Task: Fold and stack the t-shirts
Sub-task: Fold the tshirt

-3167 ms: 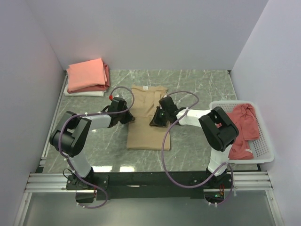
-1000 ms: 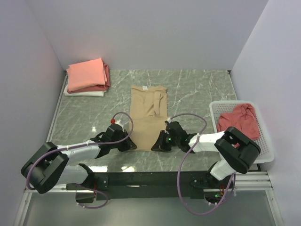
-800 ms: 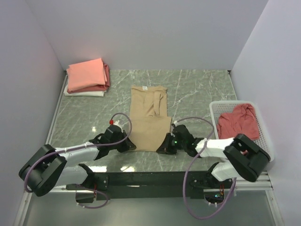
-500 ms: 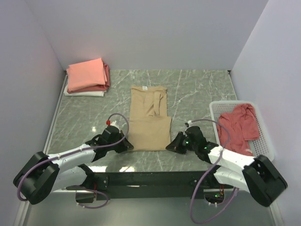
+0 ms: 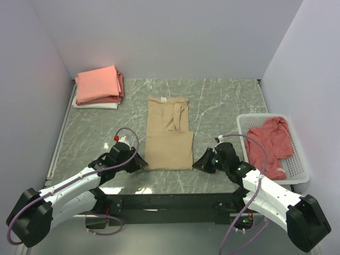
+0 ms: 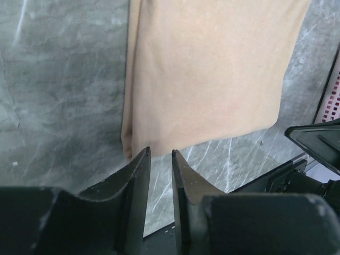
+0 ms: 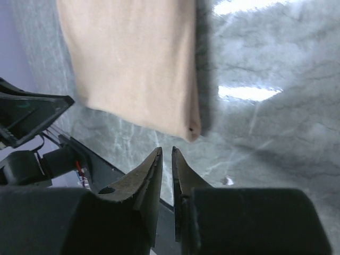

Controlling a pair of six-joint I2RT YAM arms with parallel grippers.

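Observation:
My left gripper needs to open its empty fingers, which are just short of the tan t-shirt's near corner, and pinch both layers (image 6: 130,137) there before folding.
The tan t-shirt (image 5: 169,133) lies flat mid-table, folded into a long narrow strip, with its neck label at the far end. It also shows in the left wrist view (image 6: 212,69) and the right wrist view (image 7: 133,58). My left gripper (image 5: 139,163) sits just off the shirt's near left corner. Its tips (image 6: 161,152) stand a narrow gap apart with nothing between them. My right gripper (image 5: 199,163) sits just off the near right corner. Its tips (image 7: 166,150) are also slightly apart and empty. Neither gripper touches the cloth.
A stack of folded shirts (image 5: 98,87), salmon-pink on top of red and white, lies at the back left corner. A white slatted basket (image 5: 298,172) at the right edge holds a crumpled dusty red shirt (image 5: 271,143). The black rail runs along the near edge.
Both grippers slid from the shirt's middle down its sides to the near hem, then drew back off it. The right one moved right. The shirt lies still.

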